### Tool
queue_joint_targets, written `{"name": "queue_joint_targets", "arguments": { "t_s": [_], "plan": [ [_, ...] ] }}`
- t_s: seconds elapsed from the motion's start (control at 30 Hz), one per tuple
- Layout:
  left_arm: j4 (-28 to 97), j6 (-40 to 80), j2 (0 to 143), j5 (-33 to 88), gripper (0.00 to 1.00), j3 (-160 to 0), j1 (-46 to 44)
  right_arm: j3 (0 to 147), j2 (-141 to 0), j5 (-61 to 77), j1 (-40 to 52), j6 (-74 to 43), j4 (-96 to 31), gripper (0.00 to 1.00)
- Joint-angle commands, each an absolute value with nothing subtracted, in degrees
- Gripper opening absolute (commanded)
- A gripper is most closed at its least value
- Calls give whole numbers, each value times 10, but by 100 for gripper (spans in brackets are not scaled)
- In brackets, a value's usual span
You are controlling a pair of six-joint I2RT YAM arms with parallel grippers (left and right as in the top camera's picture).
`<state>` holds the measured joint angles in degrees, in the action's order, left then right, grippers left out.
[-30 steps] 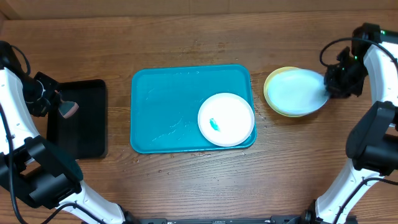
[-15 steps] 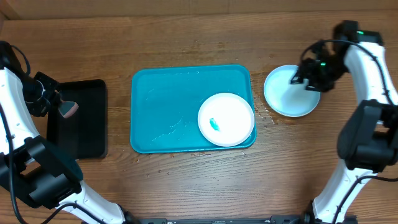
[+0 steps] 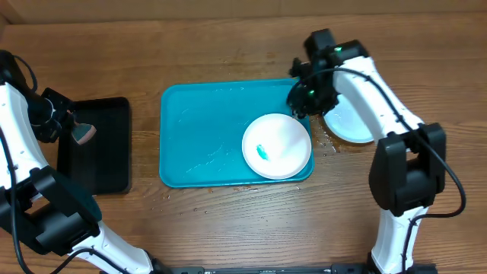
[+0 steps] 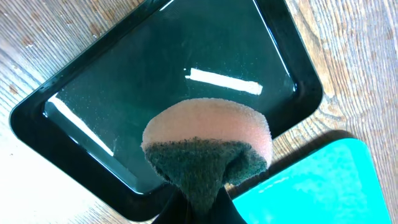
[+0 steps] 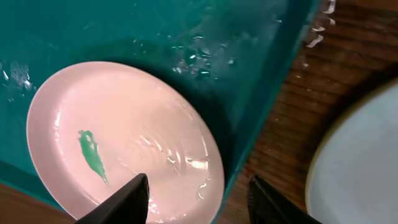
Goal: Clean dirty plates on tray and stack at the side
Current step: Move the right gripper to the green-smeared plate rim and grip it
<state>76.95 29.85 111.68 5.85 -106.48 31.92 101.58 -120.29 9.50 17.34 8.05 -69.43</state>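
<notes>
I should use my left gripper to set the pink sponge, now held above the tray, free on the near half of the black tray's bottom (image 3: 101, 162) (image 4: 155, 129).
The turquoise tray (image 3: 202, 137) lies mid-table. The white plate (image 3: 276, 146) with a green smear (image 5: 92, 155) sits at its right end. The light blue plate (image 3: 348, 125) lies on the table right of the tray, partly under my right arm. The yellow-green plate beneath it is almost hidden. My right gripper (image 3: 303, 99) is open and empty, and it hovers over the white plate's right edge (image 5: 199, 202). My left gripper (image 3: 70, 131) is shut on a pink sponge with a dark green pad (image 4: 208, 134) and holds it above the black tray.
A smaller black tray (image 3: 99, 164) lies at the far left and also shows in the left wrist view (image 4: 112, 81). Water droplets lie on the turquoise tray floor (image 5: 199, 62) and on the wood by its right rim.
My right gripper let go of the light blue plate on the stack and moved left over the tray's right end. The left arm has not moved.
</notes>
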Motion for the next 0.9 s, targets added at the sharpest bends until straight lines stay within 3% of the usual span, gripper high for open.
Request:
{"name": "queue_joint_targets", "arguments": {
  "t_s": [0.0,0.5,0.67,0.87],
  "plan": [
    [767,287,1122,73,4,-1062,317,990,-1197,44,188,96,-670,52],
    [766,283,1122,73,4,-1062,307,889,-1197,57,193,97,-589,50],
    [766,283,1122,73,4,-1062,307,884,-1197,82,193,90,-596,41],
    [768,280,1122,78,4,-1062,307,883,-1197,117,195,88,-603,37]
  ]
}}
